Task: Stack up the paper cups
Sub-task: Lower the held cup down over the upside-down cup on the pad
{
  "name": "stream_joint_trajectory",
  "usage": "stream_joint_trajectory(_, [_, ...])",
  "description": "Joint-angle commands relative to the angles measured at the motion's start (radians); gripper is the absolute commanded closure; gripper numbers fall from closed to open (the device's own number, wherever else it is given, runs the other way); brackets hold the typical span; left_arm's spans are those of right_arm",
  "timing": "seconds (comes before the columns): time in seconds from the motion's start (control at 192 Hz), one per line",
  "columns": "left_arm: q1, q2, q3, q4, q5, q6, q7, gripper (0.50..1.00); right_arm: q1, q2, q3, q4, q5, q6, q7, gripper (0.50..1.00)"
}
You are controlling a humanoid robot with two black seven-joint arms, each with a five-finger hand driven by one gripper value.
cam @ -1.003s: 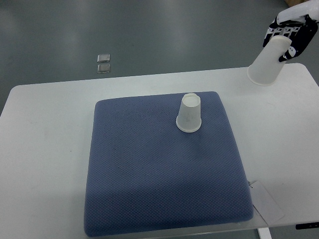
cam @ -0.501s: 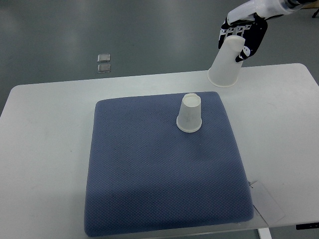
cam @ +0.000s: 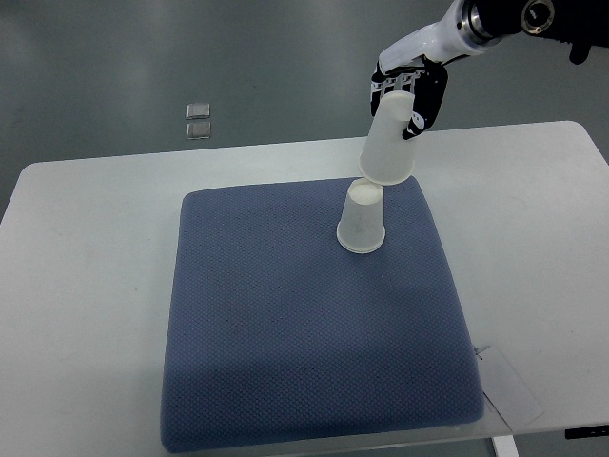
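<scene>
I will let go of the white paper cup in my right gripper over the upside-down cup standing on the blue pad (cam: pixel 363 197).
An upside-down white paper cup (cam: pixel 363 221) stands on the blue pad (cam: pixel 304 324), near its far edge. My right hand (cam: pixel 407 88), black and white, comes in from the top right and is shut on a second white paper cup (cam: pixel 390 145). That cup hangs mouth down and slightly tilted. Its rim sits just above the top of the standing cup, overlapping it in this view. The left arm is out of view.
The pad lies on a white table (cam: pixel 86 267). A white card (cam: pixel 507 386) lies by the pad's near right corner. Two small clear squares (cam: pixel 198 120) lie on the grey floor beyond the table.
My right hand has carried the held cup leftward from the table's far right corner to just above the standing cup. The standing cup has not moved.
</scene>
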Motion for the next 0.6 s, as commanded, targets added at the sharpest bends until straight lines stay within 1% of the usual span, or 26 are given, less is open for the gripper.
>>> stream_joint_trajectory(0.0, [-0.001,0.000,0.000,0.000,0.000,0.000,-0.001,0.500,-0.028,0.032,0.034,-0.019,0.000,-0.003,0.000,0.785])
stream_joint_trajectory(0.089, [0.000,0.000,0.000,0.000,0.000,0.000,-0.001,0.500,-0.053,0.046,0.058,-0.032,0.000,-0.003,0.000,0.785])
stream_joint_trajectory(0.256, [0.000,0.000,0.000,0.000,0.000,0.000,0.001,0.500,-0.054,0.064,0.062,-0.045,0.000,-0.003,0.000,0.785])
stream_joint_trajectory(0.595, [0.000,0.000,0.000,0.000,0.000,0.000,-0.001,0.500,-0.056,0.061,0.063,-0.042,0.031,0.000,-0.001,0.783])
